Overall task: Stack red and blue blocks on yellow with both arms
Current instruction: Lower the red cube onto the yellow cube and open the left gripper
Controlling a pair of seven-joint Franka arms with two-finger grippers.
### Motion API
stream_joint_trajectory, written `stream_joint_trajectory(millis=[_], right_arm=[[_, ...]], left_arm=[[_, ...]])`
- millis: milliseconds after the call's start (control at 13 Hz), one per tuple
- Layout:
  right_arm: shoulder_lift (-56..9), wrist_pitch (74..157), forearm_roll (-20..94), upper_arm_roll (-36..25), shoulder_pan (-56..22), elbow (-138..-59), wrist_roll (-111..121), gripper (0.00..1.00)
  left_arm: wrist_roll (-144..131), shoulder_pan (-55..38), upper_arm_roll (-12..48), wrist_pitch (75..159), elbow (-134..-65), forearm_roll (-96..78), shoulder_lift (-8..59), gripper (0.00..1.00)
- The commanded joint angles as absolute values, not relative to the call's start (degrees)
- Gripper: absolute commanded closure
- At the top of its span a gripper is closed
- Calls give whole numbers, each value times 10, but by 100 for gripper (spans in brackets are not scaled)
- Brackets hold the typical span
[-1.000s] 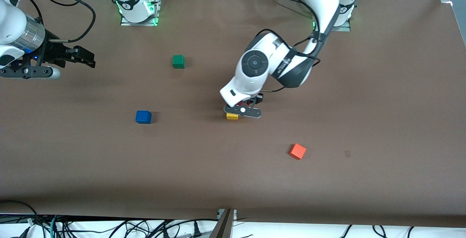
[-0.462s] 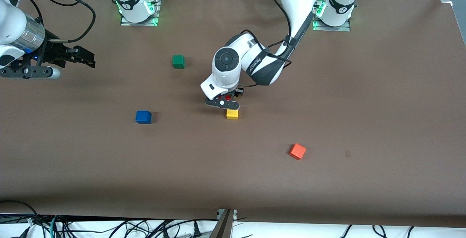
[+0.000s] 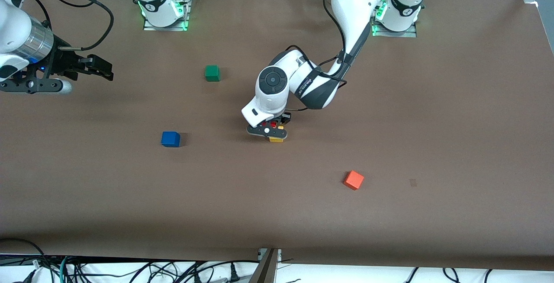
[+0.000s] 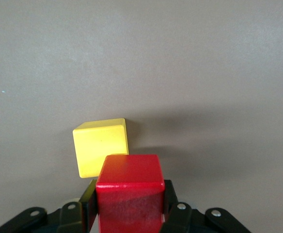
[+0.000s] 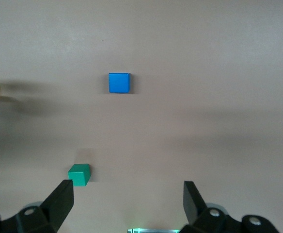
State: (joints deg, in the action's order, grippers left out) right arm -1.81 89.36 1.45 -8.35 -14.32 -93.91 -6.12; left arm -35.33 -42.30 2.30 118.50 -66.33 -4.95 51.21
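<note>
My left gripper has the red block, with the yellow cube [image 3: 278, 134] [image 4: 102, 149] still a little outward and to the left of it. I need to bring the block over that cube and then let go of it on top.
My left gripper [image 3: 268, 129] is shut on the red block [image 3: 273, 124] and hangs low over the yellow cube [image 3: 277, 139], which it partly covers. In the left wrist view the red block [image 4: 129, 194] sits between the black fingers of the left gripper [image 4: 129, 209]. There the yellow cube [image 4: 101, 145] on the table peeks out, offset to one side. The blue block [image 3: 170, 139] rests alone toward the right arm's end. My right gripper [image 3: 102, 69] waits open and empty in the air at that end. The right wrist view shows the right gripper [image 5: 128, 199] and the blue block [image 5: 119, 82].
A green cube [image 3: 212, 73] stands nearer the robot bases than the blue block, and it also shows in the right wrist view as the green cube [image 5: 79, 174]. An orange-red cube [image 3: 353, 180] lies nearer the front camera, toward the left arm's end. Brown table [image 3: 433, 123] surrounds everything.
The left gripper with the red block swung toward the right arm's end, uncovering more of the yellow cube, then came down over it. The right arm has not moved.
</note>
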Motion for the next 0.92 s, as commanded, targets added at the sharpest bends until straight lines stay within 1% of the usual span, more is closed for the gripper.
stream_joint_trajectory(millis=[0, 846], right_arm=[[-16, 895, 22, -81, -138, -940, -59, 0], [-16, 896, 21, -81, -139, -938, -59, 0]], left_arm=[[-354, -414, 18, 1173, -639, -55, 522, 91], [-352, -399, 18, 1174, -639, -54, 532, 90]])
